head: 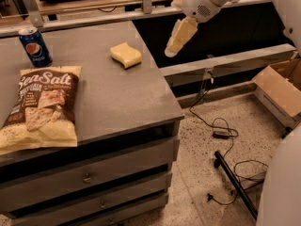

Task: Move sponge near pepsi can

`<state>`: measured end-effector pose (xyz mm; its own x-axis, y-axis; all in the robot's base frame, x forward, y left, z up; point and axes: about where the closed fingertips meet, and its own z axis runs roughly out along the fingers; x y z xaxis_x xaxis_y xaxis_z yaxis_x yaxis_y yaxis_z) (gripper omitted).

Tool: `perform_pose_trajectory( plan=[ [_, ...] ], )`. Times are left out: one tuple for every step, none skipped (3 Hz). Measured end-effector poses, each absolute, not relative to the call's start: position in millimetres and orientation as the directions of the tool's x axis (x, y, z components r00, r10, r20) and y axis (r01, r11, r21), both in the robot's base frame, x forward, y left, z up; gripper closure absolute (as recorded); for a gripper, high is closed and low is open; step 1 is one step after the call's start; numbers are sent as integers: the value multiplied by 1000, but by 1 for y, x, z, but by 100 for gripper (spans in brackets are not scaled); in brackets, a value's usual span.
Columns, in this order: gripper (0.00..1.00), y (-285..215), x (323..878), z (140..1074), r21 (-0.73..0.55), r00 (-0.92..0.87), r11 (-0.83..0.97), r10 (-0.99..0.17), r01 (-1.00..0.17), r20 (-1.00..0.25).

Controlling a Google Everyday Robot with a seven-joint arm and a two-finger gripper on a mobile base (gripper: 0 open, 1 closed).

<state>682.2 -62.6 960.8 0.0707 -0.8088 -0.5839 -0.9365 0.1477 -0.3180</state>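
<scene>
My gripper needs to close on the end of the sponge (134, 57) that is farthest from the pepsi can.
The pale-yellow sponge (126, 54) lies on the grey table top (113, 93) near its back right part. The blue pepsi can (35, 46) stands upright at the back left of the table, well to the left of the sponge. My gripper (178, 37) hangs from the white arm at the upper right, just off the table's right edge, to the right of the sponge and a little above it. It holds nothing.
A large brown-and-cream Sea Salt chip bag (42, 107) lies flat on the front left of the table. Drawers run under the table top. A cardboard box (280, 86), cables and a black bar (235, 182) lie on the floor to the right.
</scene>
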Motion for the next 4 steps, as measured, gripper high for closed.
perform_pose_trajectory(
  plan=[
    [0,-45,708,948,-320,105,143,-756,-937,-646],
    [0,-17,747,921,-263,97,166,-645,-950,-758],
    [0,2,763,904,-214,76,183,-565,-959,-822],
    [0,28,767,888,-174,65,159,-528,-972,-847]
  ],
)
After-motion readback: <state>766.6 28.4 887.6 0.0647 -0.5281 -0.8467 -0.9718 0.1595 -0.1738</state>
